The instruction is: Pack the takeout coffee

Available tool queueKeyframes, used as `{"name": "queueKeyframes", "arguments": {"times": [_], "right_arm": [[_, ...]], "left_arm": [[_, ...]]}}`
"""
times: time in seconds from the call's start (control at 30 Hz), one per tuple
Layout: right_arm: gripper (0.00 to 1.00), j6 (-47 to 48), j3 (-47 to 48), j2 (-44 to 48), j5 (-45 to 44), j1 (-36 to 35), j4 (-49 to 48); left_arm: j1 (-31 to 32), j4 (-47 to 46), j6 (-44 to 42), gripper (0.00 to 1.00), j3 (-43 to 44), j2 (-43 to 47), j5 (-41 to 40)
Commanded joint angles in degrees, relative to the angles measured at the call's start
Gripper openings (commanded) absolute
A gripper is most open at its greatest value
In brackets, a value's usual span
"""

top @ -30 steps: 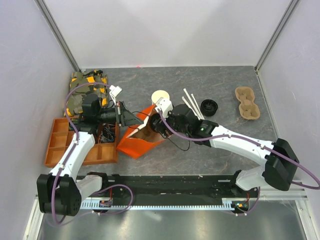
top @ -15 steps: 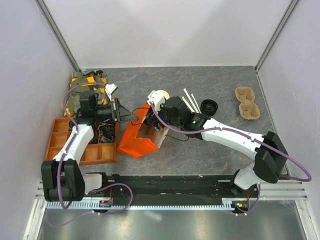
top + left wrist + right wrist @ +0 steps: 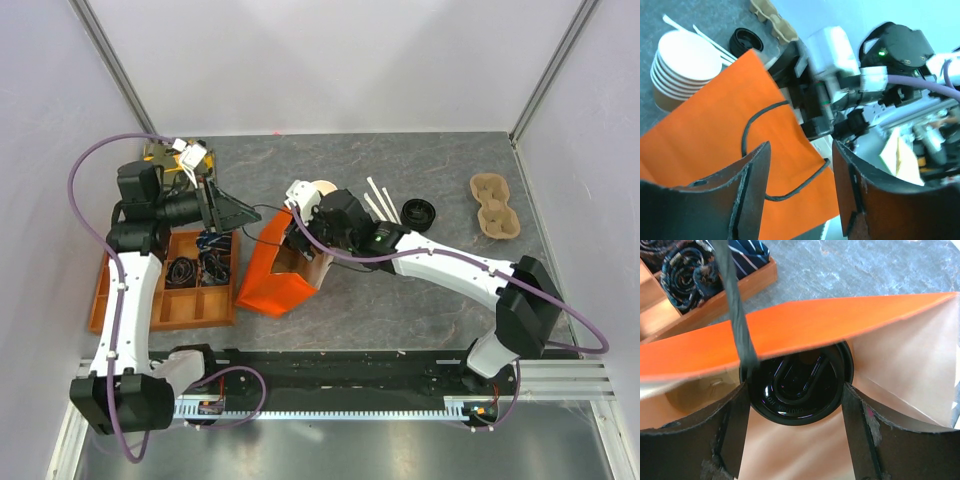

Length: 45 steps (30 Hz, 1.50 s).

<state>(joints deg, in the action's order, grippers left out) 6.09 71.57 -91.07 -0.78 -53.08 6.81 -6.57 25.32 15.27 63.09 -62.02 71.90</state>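
I can see the orange bag's side slanting across the coffee's black lid, so next I pinch the bag's rim (image 3: 813,139) with my left gripper and hold the bag open.
The orange bag (image 3: 262,272) stands upright mid-table, its mouth open upward; in the left wrist view the orange bag (image 3: 715,125) shows its black cord handle (image 3: 790,187). My right gripper (image 3: 300,247) reaches into the mouth. The takeout coffee (image 3: 797,390) shows only its round black lid, inside the bag's brown interior, and my right gripper (image 3: 796,388) is shut on it, a finger against each side. My left gripper (image 3: 240,213) hangs raised just left of the bag. Seen from its own wrist, the left gripper (image 3: 801,150) is open and holds nothing.
A stack of lidless tan cups (image 3: 322,188) stands just behind the bag. White stirrers (image 3: 380,200) and a loose black lid (image 3: 419,213) lie to the right, a cardboard cup carrier (image 3: 494,206) farther right. An orange divided tray (image 3: 120,290) sits at the left.
My left gripper has opened, let go of the bag's rim and drawn back up to the left. The right gripper has carried the coffee deeper into the bag's mouth.
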Motion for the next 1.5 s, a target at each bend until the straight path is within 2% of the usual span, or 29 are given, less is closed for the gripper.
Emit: {"name": "queueKeyframes", "arguments": {"times": [0.0,0.1,0.23,0.43,0.77,1.1,1.27,1.3,1.37,1.4,1.47], "right_arm": [[0.24,0.68,2.87,-0.95,0.69,0.08,-1.27],[0.24,0.07,3.31,-1.65,0.69,0.08,-1.45],[0.24,-0.20,3.66,-2.01,0.69,0.08,-1.36],[0.24,0.15,3.58,-2.45,2.62,0.08,-1.45],[0.24,0.07,4.89,-4.03,2.71,0.08,-1.01],[0.24,0.42,6.03,-5.44,2.53,0.08,-0.57],[0.24,1.29,6.48,-6.31,2.62,0.08,-0.30],[0.24,1.47,6.48,-6.32,2.53,0.08,-0.30],[0.24,1.82,6.56,-6.58,2.45,0.08,-0.30],[0.24,1.91,6.56,-6.75,2.27,0.17,-0.48],[0.24,1.91,6.56,-7.19,2.36,0.26,-0.65]], "left_arm": [[4.27,12.45,-14.81,0.60,6.15,-1.43,-7.03],[8.65,15.71,-20.34,0.65,9.40,-2.32,-10.37],[10.26,20.28,-23.70,0.67,11.17,-2.67,-13.27],[12.80,21.34,-25.37,0.57,11.53,-2.84,-13.45],[18.69,25.57,-30.99,0.63,13.11,-3.99,-20.03],[19.93,28.47,-36.36,0.52,12.67,-4.95,-28.74],[20.02,29.43,-37.15,0.41,12.58,-5.39,-30.94],[20.02,29.52,-37.06,0.33,12.32,-5.22,-30.94],[20.01,29.43,-37.33,0.23,11.71,-5.13,-31.47],[19.93,29.43,-37.33,0.15,11.44,-5.13,-31.47],[19.67,29.09,-36.80,0.06,10.83,-5.30,-32.08]]}}
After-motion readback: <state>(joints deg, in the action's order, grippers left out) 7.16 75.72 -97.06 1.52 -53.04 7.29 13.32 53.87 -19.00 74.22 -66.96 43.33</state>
